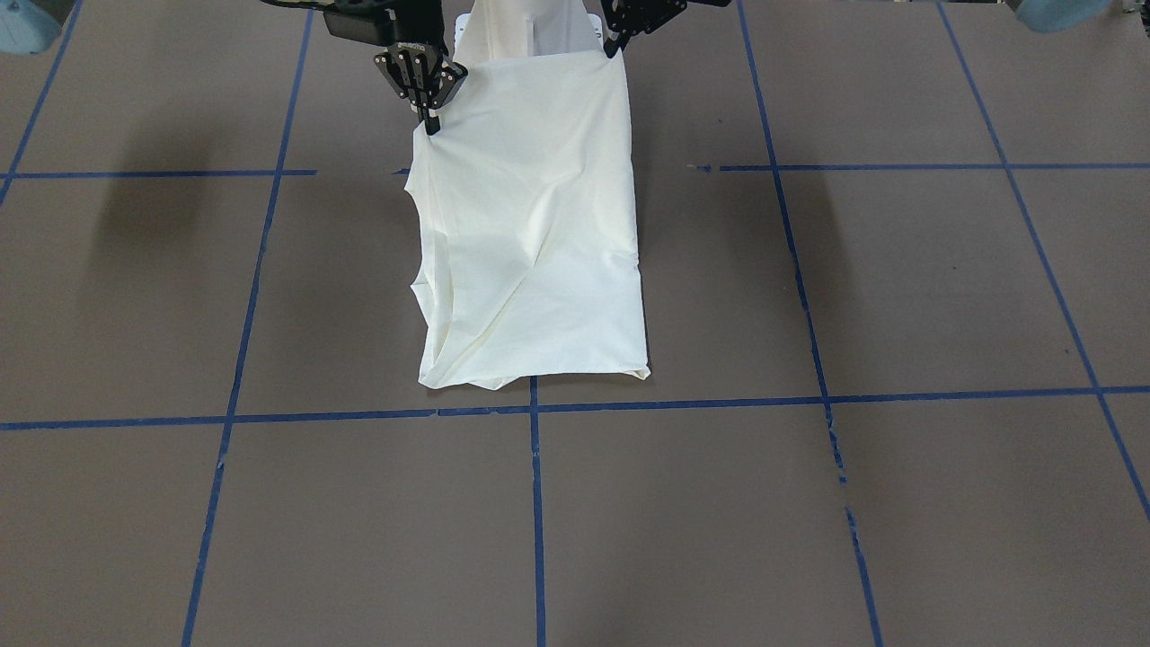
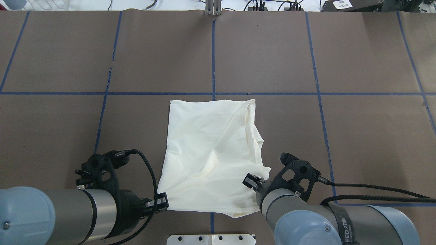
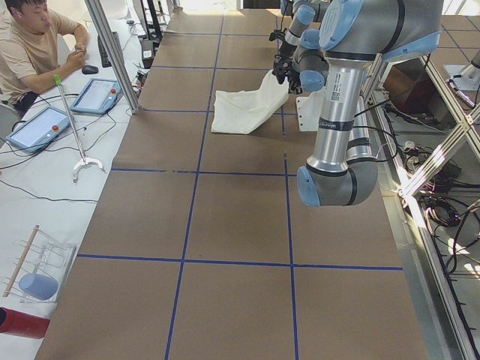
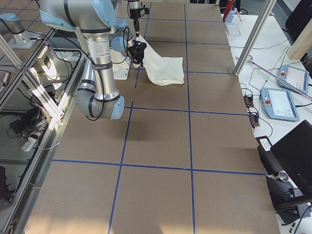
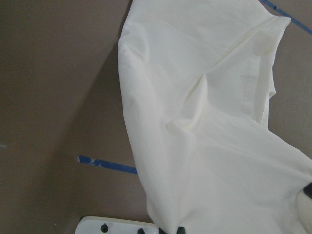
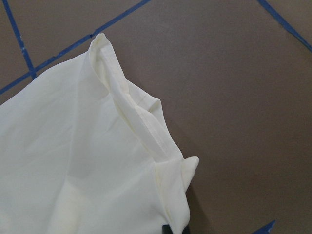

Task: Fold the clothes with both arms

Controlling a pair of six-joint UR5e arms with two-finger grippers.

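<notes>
Next, I bring the shirt's near corner to its flat far half (image 1: pixel 619 292) and let go of it there with my left gripper, by the straight side edge.
The clothes are one cream-white shirt (image 1: pixel 530 225) (image 2: pixel 207 153), folded to a long rectangle with its plain side up, lying in the middle of the brown table. Its far end rests flat on the table. The end nearest the robot is lifted off the surface, as the exterior left view (image 3: pixel 247 109) and the exterior right view (image 4: pixel 163 66) show. My left gripper (image 1: pixel 614 45) (image 2: pixel 162 201) is shut on one near corner. My right gripper (image 1: pixel 432 121) (image 2: pixel 250 181) is shut on the other near corner. Both wrist views are filled with the hanging cloth (image 5: pixel 204 122) (image 6: pixel 73 156).
Blue tape lines (image 2: pixel 213 61) divide the table into squares. A white base plate (image 2: pixel 211 239) lies just below the lifted edge. At the far side a person (image 3: pixel 34 45) sits beside two tablets (image 3: pixel 37 127). More devices (image 4: pixel 280 102) lie off the table's edge.
</notes>
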